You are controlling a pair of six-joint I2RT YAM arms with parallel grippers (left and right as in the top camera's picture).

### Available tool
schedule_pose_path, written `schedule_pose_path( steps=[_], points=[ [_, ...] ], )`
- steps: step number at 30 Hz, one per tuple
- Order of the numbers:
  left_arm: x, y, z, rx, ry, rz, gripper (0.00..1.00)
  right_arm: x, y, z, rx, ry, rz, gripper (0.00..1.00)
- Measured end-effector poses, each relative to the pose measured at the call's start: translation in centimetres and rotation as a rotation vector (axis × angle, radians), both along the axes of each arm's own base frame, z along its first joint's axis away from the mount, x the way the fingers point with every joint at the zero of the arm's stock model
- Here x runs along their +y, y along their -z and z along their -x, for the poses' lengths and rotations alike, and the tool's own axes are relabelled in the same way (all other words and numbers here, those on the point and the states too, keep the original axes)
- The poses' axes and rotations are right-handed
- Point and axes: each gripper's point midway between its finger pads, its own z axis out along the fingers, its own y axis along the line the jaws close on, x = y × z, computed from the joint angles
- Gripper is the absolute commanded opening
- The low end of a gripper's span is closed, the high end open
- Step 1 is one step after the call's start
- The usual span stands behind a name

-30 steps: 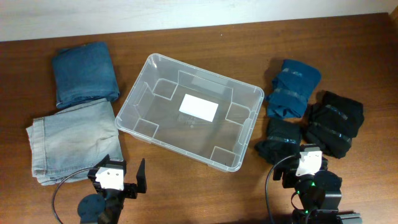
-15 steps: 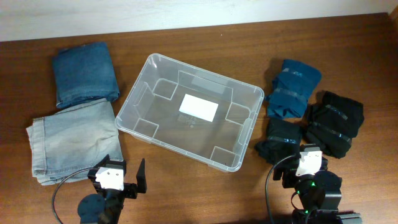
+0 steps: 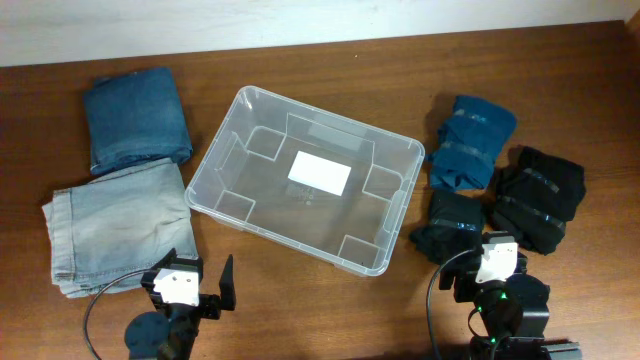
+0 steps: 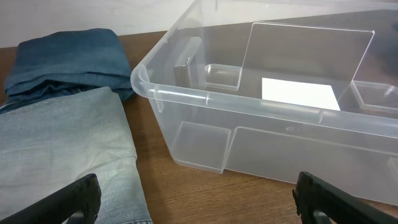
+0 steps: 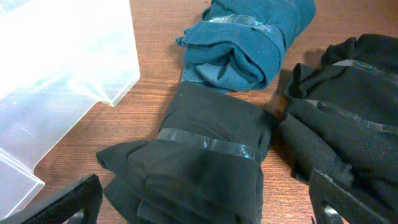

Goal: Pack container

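The light denim jeans' front corner [image 3: 68, 291] is farthest from the clear plastic container. My left gripper goes there next and closes on it.
The clear plastic container [image 3: 225, 145] sits mid-table, empty, a white label [image 3: 319, 172] on its floor; it also shows in the left wrist view [image 4: 186, 93] and the right wrist view [image 5: 62, 56]. My left gripper [image 3: 205, 290] is open and empty at the front left, in front of the container; its jaws [image 4: 199, 202] span the right edge of the light jeans and bare wood. My right gripper [image 3: 478, 285] is open at the front right, its jaws [image 5: 205, 208] either side of a dark taped bundle [image 5: 199, 162].
Light denim jeans [image 3: 115, 225] and dark blue jeans [image 3: 135, 118] lie folded left of the container. A teal taped bundle [image 3: 470, 140], a black bundle [image 3: 535, 195] and the dark bundle [image 3: 450, 225] lie to its right.
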Motion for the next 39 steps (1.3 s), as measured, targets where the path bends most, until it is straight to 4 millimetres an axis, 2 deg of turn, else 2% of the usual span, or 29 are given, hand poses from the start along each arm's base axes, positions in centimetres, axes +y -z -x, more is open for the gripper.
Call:
schedule_pose_path(
  steps=[6,13,16,20,23,27,31,33,35,39],
  points=[
    [-0.1,-0.7,-0.2,-0.031,0.005,0.002,1.00,0.0,0.0,0.0,0.000,0.001,0.000,0.98],
    [-4.1,-2.7,0.5,-0.106,0.241,0.069,1.00,0.0,0.0,0.0,0.000,0.000,0.000,0.99],
    [-4.1,-3.5,0.4,-0.126,0.233,0.106,1.00,0.0,0.0,0.0,0.000,0.001,0.000,0.99],
    [-2.2,-3.6,0.1,-0.058,0.093,0.153,1.00,0.0,0.0,0.0,0.000,0.000,0.000,0.98],
    [-0.1,-5.3,0.0,0.019,-0.039,0.148,1.00,0.0,0.0,0.0,0.000,0.000,0.000,0.99],
    [2.5,-10.5,-1.1,0.063,-0.183,0.128,1.00,0.0,0.0,0.0,-0.001,-0.002,-0.001,0.99],
    [3.2,-16.0,-2.1,0.073,-0.219,0.122,1.00,0.1,-0.1,0.0,-0.004,-0.003,-0.002,0.98],
    [3.4,-18.0,-2.3,0.073,-0.232,0.117,1.00,0.1,-0.1,0.0,-0.004,-0.003,-0.001,0.99],
    [4.7,-18.4,-2.1,0.109,-0.313,0.129,1.00,0.1,-0.1,0.0,-0.004,-0.003,-0.001,0.98],
    [8.7,-15.4,-0.7,0.257,-0.574,0.178,1.00,0.1,-0.1,0.0,-0.004,-0.003,-0.001,0.98]
  ],
)
